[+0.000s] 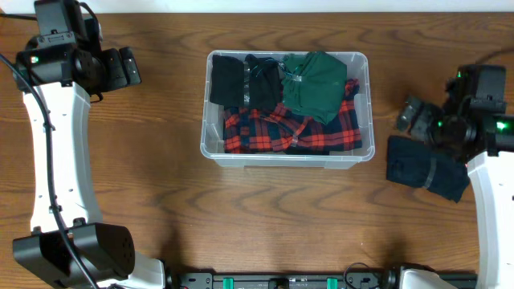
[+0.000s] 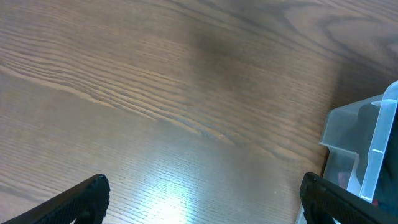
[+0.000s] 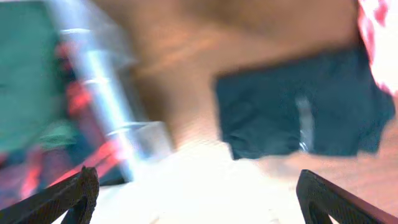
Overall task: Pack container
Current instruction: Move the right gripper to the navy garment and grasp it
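My right gripper is to close next on the navy garment's near half (image 1: 439, 171) (image 3: 324, 127), by its grey stripe, on the side away from the container.
The clear plastic container (image 1: 210, 144) stands mid-table, holding a red-and-black plaid garment (image 1: 265, 128), black folded clothes (image 1: 241, 80) and a green garment (image 1: 315, 82). A folded dark navy garment (image 1: 422, 170) lies on the table to its right, also in the blurred right wrist view (image 3: 298, 112). My right gripper (image 1: 411, 114) hovers open and empty between the container and the navy garment (image 3: 198, 196). My left gripper (image 1: 128, 66) is open and empty at the far left, over bare wood (image 2: 202, 199), with the container's corner (image 2: 367, 149) at its right.
A pink-and-white cloth also lies at the table's right. The left arm's white link runs down the left side (image 1: 56, 160); the right arm's link stands at the right edge (image 1: 494, 209). A black rail lies along the front edge (image 1: 281, 281).
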`<state>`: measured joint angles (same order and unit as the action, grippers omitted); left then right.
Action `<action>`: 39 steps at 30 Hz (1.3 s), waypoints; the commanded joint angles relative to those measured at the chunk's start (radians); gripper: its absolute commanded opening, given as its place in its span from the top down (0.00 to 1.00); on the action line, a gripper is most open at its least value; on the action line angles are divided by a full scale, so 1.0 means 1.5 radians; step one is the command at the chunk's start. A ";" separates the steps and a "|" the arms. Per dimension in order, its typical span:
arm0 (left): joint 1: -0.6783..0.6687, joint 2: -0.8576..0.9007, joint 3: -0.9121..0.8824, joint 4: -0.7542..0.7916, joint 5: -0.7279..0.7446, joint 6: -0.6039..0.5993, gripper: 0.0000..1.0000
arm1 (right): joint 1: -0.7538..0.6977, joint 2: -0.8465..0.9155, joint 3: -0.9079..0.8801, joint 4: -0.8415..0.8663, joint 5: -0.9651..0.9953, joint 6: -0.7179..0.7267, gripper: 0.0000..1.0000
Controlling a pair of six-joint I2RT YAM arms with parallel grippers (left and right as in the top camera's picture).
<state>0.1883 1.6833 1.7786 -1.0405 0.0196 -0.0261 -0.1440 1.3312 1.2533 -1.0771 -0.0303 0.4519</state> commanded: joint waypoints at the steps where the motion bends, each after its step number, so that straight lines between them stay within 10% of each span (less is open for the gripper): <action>1: 0.002 -0.003 0.008 -0.002 -0.001 -0.001 0.02 | -0.040 0.001 -0.076 0.038 0.035 0.105 0.01; 12: 0.002 -0.003 0.008 -0.002 -0.001 -0.001 0.02 | -0.106 0.005 -0.267 0.264 0.056 0.150 0.01; 27: 0.002 -0.003 0.008 -0.002 -0.001 -0.001 0.02 | -0.168 0.029 -0.344 0.246 0.150 0.326 0.01; 39: 0.002 -0.003 0.008 -0.002 -0.001 -0.001 0.02 | -0.170 0.029 -0.442 0.448 0.138 0.286 0.01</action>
<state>0.1883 1.6833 1.7786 -1.0409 0.0196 -0.0261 -0.3893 1.3708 0.6052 -0.4267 0.1577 0.9028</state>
